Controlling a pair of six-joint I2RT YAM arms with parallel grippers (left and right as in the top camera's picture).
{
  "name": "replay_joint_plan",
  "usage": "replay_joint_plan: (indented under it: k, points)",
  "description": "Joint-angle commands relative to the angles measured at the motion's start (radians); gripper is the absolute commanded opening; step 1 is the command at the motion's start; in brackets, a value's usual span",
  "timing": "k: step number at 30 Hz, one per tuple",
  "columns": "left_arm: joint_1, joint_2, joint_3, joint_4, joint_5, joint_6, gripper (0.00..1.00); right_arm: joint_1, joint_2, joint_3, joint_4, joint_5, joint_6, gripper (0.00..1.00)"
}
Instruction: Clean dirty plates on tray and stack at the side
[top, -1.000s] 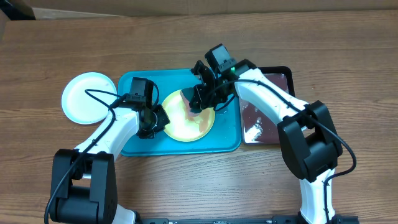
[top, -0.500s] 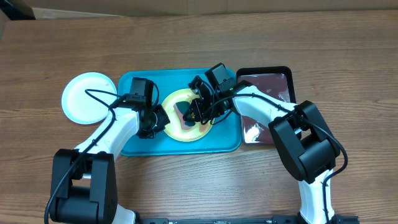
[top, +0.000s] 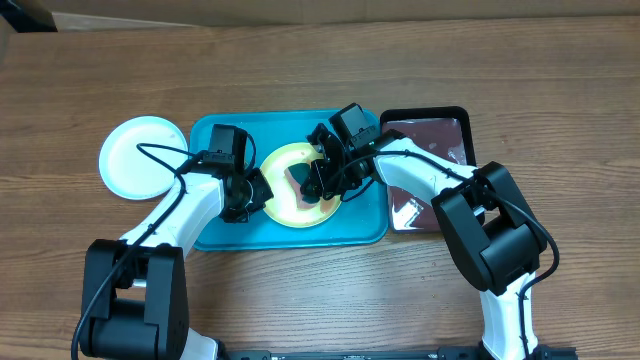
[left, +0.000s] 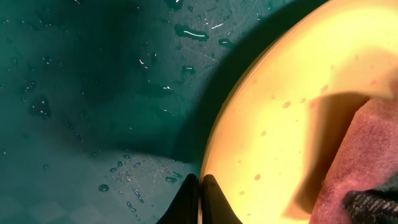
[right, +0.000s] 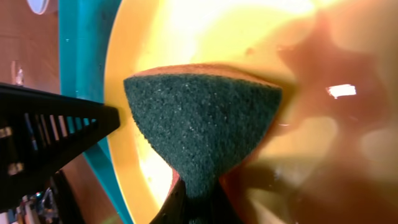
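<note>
The robot's right gripper will release the sponge in the black tray (top: 452, 160), close to that tray's edge farthest from the turquoise tray.
A yellow-green plate (top: 290, 205) lies in the turquoise tray (top: 350, 225). My left gripper (top: 262, 193) is shut on that plate's left rim; in the left wrist view its tips (left: 199, 186) pinch the yellow edge (left: 280, 93) over the wet tray floor (left: 93, 93). My right gripper (top: 314, 188) is shut on a sponge (right: 199, 124), whose dark green scouring face is turned up, away from the plate's inside (right: 205, 31). The sponge's reddish side (left: 357, 162) shows at the right of the left wrist view. A white plate (top: 140, 158) rests on the table left of the tray.
A narrow black tray (top: 424, 111) with dark liquid stands right of the turquoise tray, touching it. Water drops (left: 193, 31) lie on the tray floor. The wooden table (top: 560, 100) extends on all sides.
My right gripper has carried the sponge from above the plate's far part down onto its middle. The left gripper has kept its grip on the rim.
</note>
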Motion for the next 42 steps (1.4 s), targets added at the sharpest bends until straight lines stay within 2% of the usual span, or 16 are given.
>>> replay_joint_plan:
  k: [1,7,17,23,28,32,36,42]
  points:
    - [-0.008,0.005,0.008,0.003,0.001,0.013,0.04,-0.009,-0.038,-0.004,-0.004,0.066,0.03,0.04]
    - [-0.008,0.005,0.008,0.003,0.001,0.013,0.04,-0.061,-0.066,0.034,-0.05,0.057,0.052,0.04]
    - [-0.008,0.005,0.008,0.003,0.0,0.013,0.04,-0.075,-0.18,0.053,-0.063,-0.098,0.03,0.04]
    - [-0.008,0.005,0.008,0.0,0.0,0.013,0.04,-0.173,-0.276,0.055,-0.151,-0.093,-0.021,0.04]
    - [-0.008,0.005,0.008,0.0,0.0,0.013,0.04,-0.298,-0.288,0.055,-0.328,0.033,-0.124,0.04]
    - [-0.008,0.005,0.008,0.001,0.0,0.013,0.04,-0.392,-0.288,0.054,-0.447,0.294,-0.144,0.04]
    - [-0.009,0.005,0.008,0.008,0.001,0.012,0.04,-0.44,-0.288,0.051,-0.464,0.516,-0.139,0.04]
    - [-0.008,0.005,0.008,0.011,0.0,0.013,0.05,-0.439,-0.286,0.019,-0.443,0.679,-0.14,0.04]
